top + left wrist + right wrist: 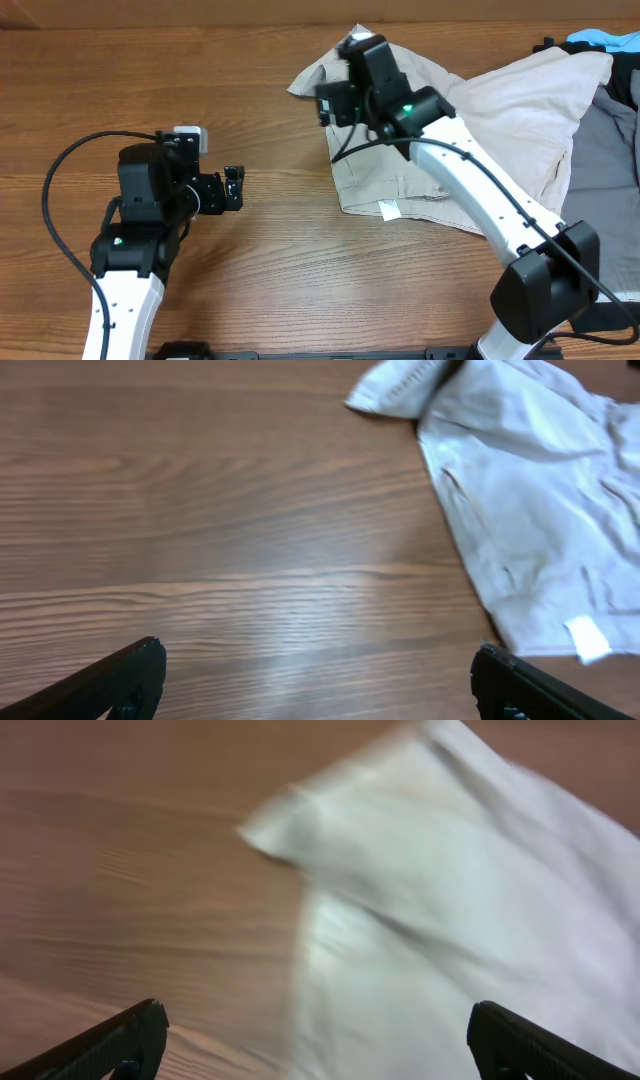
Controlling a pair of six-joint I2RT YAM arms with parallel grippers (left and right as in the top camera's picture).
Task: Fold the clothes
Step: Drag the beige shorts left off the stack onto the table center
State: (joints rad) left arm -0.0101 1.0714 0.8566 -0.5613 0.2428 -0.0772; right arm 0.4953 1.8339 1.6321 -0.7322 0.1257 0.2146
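Note:
The robot's left gripper needs to close on the side edge of the beige shorts (343, 194) (491, 608), near the shorts' near corner next to the white tag.
The beige shorts (440, 130) lie rumpled on the table right of centre, with a small white tag (388, 209) at their near edge. They also show in the left wrist view (530, 490) and, blurred, in the right wrist view (450, 920). My right gripper (335, 105) is open and empty, hovering over the shorts' left edge near a folded corner (305, 82). My left gripper (233, 188) is open and empty over bare wood, well left of the shorts.
A grey garment (610, 150) lies under the shorts at the far right, with a blue item (605, 40) and a black one at the top right corner. The wooden table (150, 70) spreads left of the shorts.

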